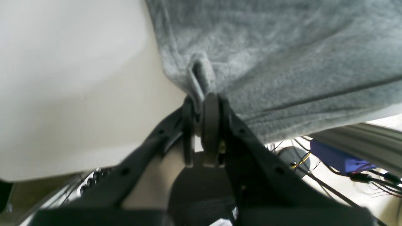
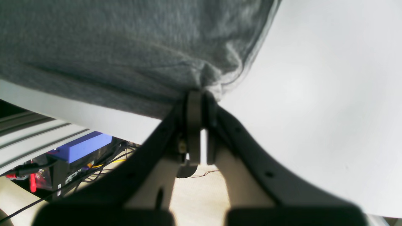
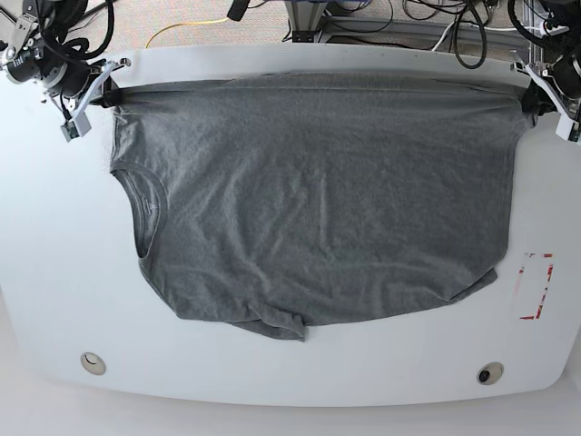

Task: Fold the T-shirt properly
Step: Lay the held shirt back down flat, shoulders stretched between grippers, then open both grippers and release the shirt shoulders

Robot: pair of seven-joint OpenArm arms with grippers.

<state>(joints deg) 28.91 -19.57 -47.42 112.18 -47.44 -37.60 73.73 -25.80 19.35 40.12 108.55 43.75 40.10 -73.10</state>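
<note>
I need to let go of the T-shirt's corner with my right gripper between the round neck and the table's back edge (image 3: 167,127) (image 2: 158,34).
The dark grey T-shirt (image 3: 318,200) lies spread on the white table (image 3: 54,272), its round neck toward the left and its hem toward the right. Its far edge is pulled taut along the table's back edge between the two grippers. My right gripper (image 3: 107,91) is shut on the far left corner of the cloth, seen up close as a pinched bunch of T-shirt (image 2: 94,47) at the right gripper's (image 2: 199,94) tips. My left gripper (image 3: 529,98) is shut on the far right corner, where a small fold of T-shirt (image 1: 282,47) sits between the left gripper's (image 1: 201,100) tips.
A red-outlined marking (image 3: 536,286) is on the table right of the shirt. Two round inserts (image 3: 92,363) (image 3: 490,373) sit near the front edge. Behind the back edge are cables, aluminium rails and a blue box (image 1: 339,157).
</note>
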